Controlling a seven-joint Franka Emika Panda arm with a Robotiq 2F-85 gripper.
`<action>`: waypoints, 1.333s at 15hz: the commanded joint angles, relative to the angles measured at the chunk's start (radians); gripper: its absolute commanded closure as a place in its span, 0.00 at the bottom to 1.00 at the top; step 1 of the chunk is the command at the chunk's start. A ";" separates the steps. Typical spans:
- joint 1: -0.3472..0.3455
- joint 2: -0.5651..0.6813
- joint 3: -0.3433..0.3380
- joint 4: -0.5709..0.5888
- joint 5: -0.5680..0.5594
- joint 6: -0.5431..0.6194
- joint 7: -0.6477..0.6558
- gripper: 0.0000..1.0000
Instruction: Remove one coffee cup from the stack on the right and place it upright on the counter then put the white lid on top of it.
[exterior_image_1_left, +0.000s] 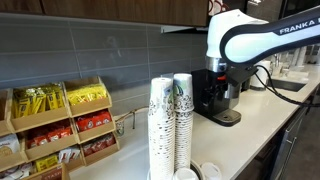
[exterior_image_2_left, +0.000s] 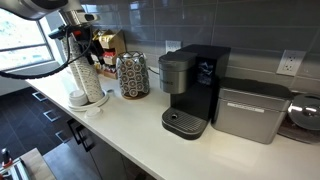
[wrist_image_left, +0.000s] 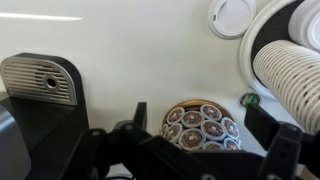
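Observation:
My gripper is going to close on the upper end of the top coffee cup (exterior_image_1_left: 182, 78), in the stack that stands nearer the coffee machine.
Two tall columns of nested cups stand side by side on the cream counter (exterior_image_1_left: 255, 125). The stack (exterior_image_1_left: 184, 120) with the green mark near its top is the one nearer the coffee machine; it also shows in an exterior view (exterior_image_2_left: 97, 75). No single coffee cup stands apart from the columns. The white lid (wrist_image_left: 232, 15) lies flat on the counter beside the stacks, and it shows in both exterior views (exterior_image_1_left: 187, 174) (exterior_image_2_left: 78, 98). My gripper (wrist_image_left: 200, 112) is open and empty, high above a round holder of coffee pods (wrist_image_left: 200, 128), apart from the cups. It shows in both exterior views (exterior_image_1_left: 215, 68) (exterior_image_2_left: 82, 30).
A black coffee machine (exterior_image_2_left: 190, 85) stands next to the pod holder (exterior_image_2_left: 132, 75); its drip tray (wrist_image_left: 40, 80) shows in the wrist view. A small green disc (wrist_image_left: 249, 100) lies by the stacks. A wooden snack rack (exterior_image_1_left: 60, 125) and a silver appliance (exterior_image_2_left: 248, 112) flank the area.

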 joint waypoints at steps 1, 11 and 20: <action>0.035 -0.104 -0.061 -0.045 0.035 -0.001 -0.119 0.00; 0.137 -0.322 -0.116 -0.106 0.264 0.029 -0.245 0.00; 0.261 -0.355 -0.108 -0.171 0.449 0.242 -0.347 0.00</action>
